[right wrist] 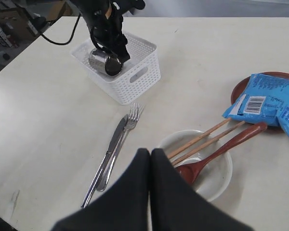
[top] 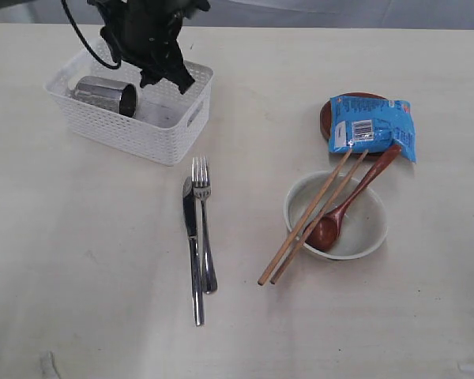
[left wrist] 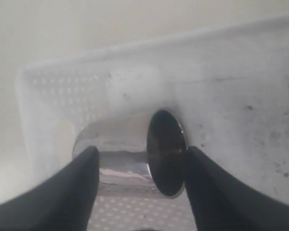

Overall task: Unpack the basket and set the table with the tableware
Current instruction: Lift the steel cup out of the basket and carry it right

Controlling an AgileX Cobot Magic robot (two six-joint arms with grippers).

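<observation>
My left gripper needs to pinch the cup's rim [top: 129, 86], as the steel cup lies on its side in the basket, and turn it upright before setting it down.
The white basket [top: 167, 136] stands at the table's [top: 87, 260] back left, and a steel cup [top: 104, 95] lies on its side inside. My left gripper [top: 169, 80] hangs open over the basket beside the cup's mouth. Its wrist view frames the cup [left wrist: 166, 153] between its spread fingers [left wrist: 74, 192]. Knife [top: 193, 253] and fork [top: 204, 229] lie side by side mid-table. The cream bowl [top: 363, 229] holds a wooden spoon [top: 344, 212] and two chopsticks [top: 304, 225]. My right gripper [right wrist: 150, 152] is shut and empty above the table near the bowl [right wrist: 216, 180].
A blue snack packet [top: 371, 125] lies on the small brown plate [top: 325, 117] behind the bowl. Bare tabletop spreads across the front left and front right. The left arm's cable [top: 79, 33] trails over the basket's back edge.
</observation>
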